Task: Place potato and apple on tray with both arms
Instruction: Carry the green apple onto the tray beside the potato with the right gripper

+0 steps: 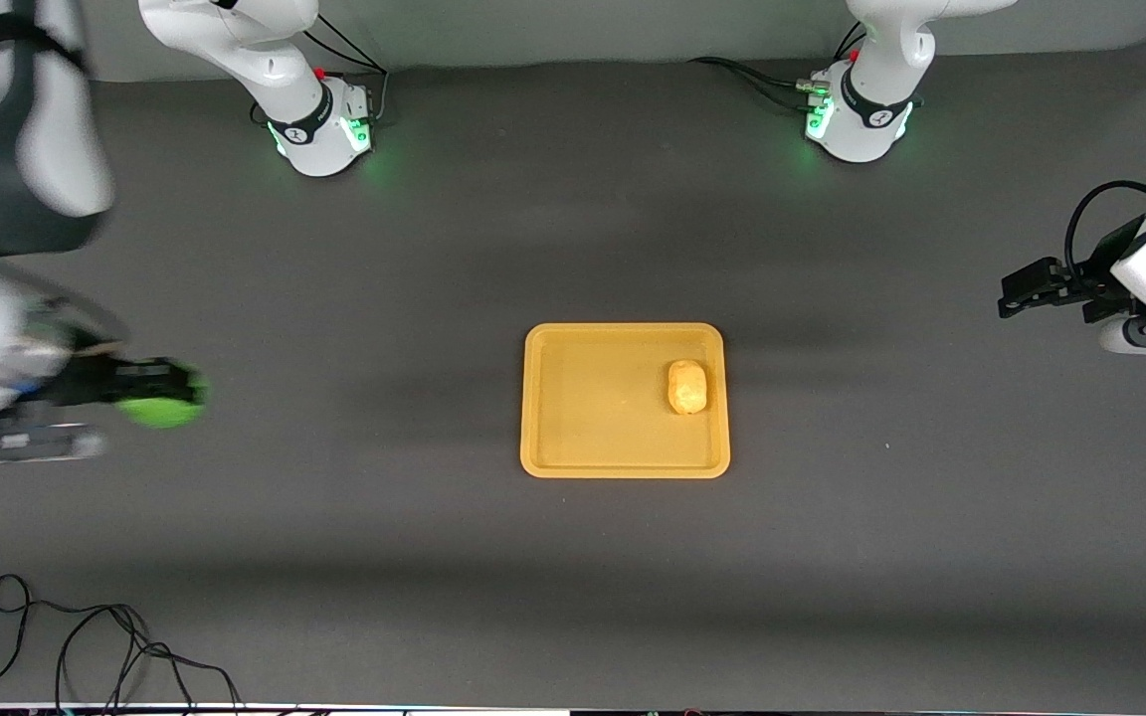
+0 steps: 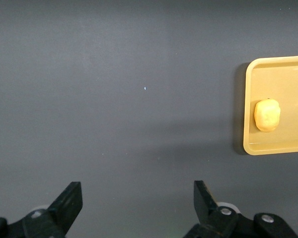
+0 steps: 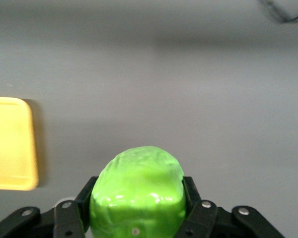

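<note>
My right gripper will let go of the green apple on the middle of the orange-yellow tray [image 1: 614,399], next to the tan potato.
The orange-yellow tray [image 1: 583,438] lies at the table's middle. The tan potato [image 1: 687,386] rests on it, at the side toward the left arm's end, and also shows in the left wrist view [image 2: 266,115] with the tray [image 2: 288,79]. My right gripper [image 1: 160,393] is shut on the bright green apple [image 1: 163,408] and holds it over the bare table toward the right arm's end; the right wrist view shows the apple [image 3: 136,191] between the fingers and the tray's corner [image 3: 10,144]. My left gripper [image 1: 1016,293] is open and empty over the table toward the left arm's end, jaws wide apart [image 2: 137,198].
A loose black cable [image 1: 86,646] lies on the dark grey mat at the corner nearest the camera, toward the right arm's end. The two arm bases [image 1: 324,124] [image 1: 857,119] stand at the table's edge farthest from the camera.
</note>
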You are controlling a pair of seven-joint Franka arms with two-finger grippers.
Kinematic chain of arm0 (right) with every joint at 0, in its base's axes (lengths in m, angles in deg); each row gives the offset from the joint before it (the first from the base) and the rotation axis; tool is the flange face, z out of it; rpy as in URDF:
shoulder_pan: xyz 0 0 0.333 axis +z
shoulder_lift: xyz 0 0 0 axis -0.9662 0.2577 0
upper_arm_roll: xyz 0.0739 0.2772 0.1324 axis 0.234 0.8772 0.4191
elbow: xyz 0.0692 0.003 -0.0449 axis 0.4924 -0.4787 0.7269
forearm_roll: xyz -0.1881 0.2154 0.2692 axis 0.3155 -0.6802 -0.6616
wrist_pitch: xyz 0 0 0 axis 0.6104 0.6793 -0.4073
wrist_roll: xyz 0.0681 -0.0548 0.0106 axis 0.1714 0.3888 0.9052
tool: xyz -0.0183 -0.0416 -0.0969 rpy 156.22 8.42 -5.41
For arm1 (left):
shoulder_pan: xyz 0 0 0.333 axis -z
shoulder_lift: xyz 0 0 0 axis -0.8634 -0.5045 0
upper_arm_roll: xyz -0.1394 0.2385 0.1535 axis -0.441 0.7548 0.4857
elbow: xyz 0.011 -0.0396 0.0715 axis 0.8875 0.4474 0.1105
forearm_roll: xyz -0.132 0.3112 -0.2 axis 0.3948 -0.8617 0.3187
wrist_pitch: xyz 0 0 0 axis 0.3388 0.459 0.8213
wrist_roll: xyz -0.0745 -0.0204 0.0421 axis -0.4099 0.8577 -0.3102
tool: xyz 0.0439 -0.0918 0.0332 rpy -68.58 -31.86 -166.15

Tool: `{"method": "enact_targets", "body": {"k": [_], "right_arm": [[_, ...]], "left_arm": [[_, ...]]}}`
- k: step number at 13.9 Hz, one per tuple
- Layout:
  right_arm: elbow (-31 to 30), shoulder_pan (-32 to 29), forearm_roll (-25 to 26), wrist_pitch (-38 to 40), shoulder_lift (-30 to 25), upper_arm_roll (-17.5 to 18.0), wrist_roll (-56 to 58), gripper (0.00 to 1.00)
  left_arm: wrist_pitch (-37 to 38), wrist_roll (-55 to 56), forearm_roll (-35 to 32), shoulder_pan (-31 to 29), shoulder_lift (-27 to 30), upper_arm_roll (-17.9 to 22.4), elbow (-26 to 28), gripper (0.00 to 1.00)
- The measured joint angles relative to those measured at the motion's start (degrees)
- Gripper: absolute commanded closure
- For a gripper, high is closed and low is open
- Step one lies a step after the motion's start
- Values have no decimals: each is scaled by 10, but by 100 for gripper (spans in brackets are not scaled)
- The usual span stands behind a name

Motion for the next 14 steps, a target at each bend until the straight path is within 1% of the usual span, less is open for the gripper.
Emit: {"method": "enact_targets", "body": {"k": [2, 4, 7, 9, 10, 14], "right_arm": [[3, 93, 0, -5, 7, 1, -119, 64], [24, 178, 1, -15, 35, 2, -235, 64], [111, 284, 1, -38, 132, 3, -364, 64], [154, 324, 1, -73, 193, 5, -396, 64], [163, 333, 0, -92, 217, 5, -400, 64], [167, 333, 0, -174, 301, 6, -400, 64]], "left_arm": [[-3, 0, 0, 0, -2, -1, 2, 0], [-5, 0, -8, -1, -2, -1, 3, 0], [-8, 0, -37, -1, -7, -2, -5, 0], [-8, -1, -39, -1, -20, -2, -29, 0], [-6, -7, -39, -1, -26, -2, -39, 0], [3, -35, -39, -2, -28, -2, -39, 0]]}}
